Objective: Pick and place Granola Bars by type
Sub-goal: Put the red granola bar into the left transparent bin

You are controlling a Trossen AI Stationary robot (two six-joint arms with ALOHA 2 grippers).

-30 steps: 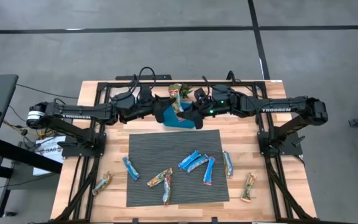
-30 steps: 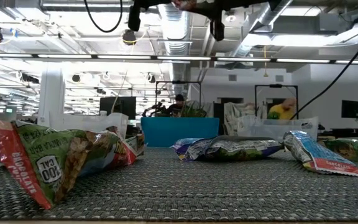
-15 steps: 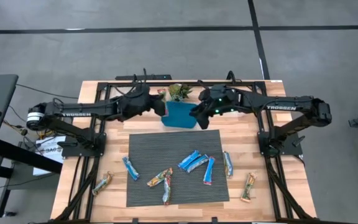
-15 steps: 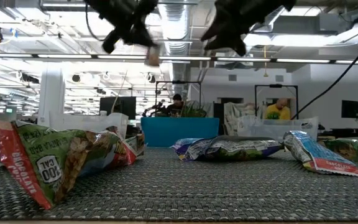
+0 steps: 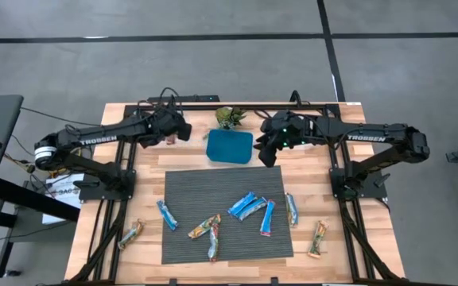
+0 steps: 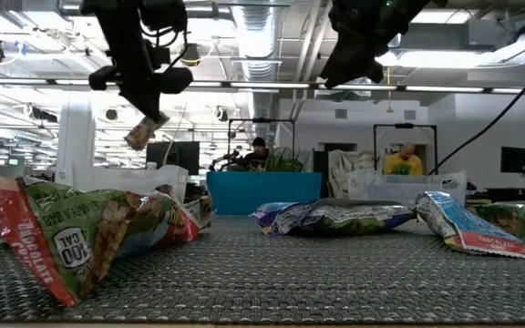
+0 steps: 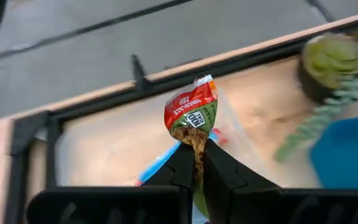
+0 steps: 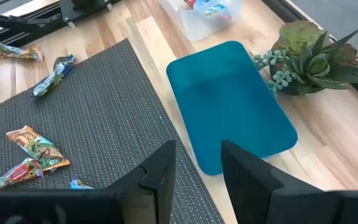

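Note:
The right gripper will close on the near end of the blue bar [image 5: 265, 228] that lies between the close pair of blue bars and the edge of the mat.
My left gripper [image 7: 195, 163] is shut on a tan-green-orange granola bar [image 7: 191, 112], up in the air at the table's far left [image 5: 173, 135], left of the blue dish [image 5: 230, 146]. In the low view the bar [image 6: 146, 130] sticks out below the gripper. My right gripper [image 8: 197, 158] stands open with nothing between its fingers, in the air just right of the dish [image 5: 267, 152]. Several blue bars [image 5: 249, 207] and tan ones [image 5: 205, 229] lie flat on the dark mat [image 5: 189, 187]; two more tan ones [image 5: 131, 233] [image 5: 318, 237] lie on the wood. My left gripper pinches one end of the bar's wrapper [image 7: 196, 142] between its two fingers. The fingers slant down toward the table's far left. The rest of the bar sticks out past the fingertips, its crimped free end [image 7: 197, 84] foremost, lifted clear of everything.
A small green plant [image 5: 228, 117] stands behind the dish. A clear tub [image 8: 207, 14] with bars in it sits on the wood left of the dish, under my left gripper. The arms' black frames [image 5: 114, 187] flank the mat.
The two grippers were close together over the blue dish and have parted. My left gripper has swung toward the table's left edge and down, tipping its fingers downward, with the tan bar in its hold. My right gripper has drawn back toward the right and tipped down.

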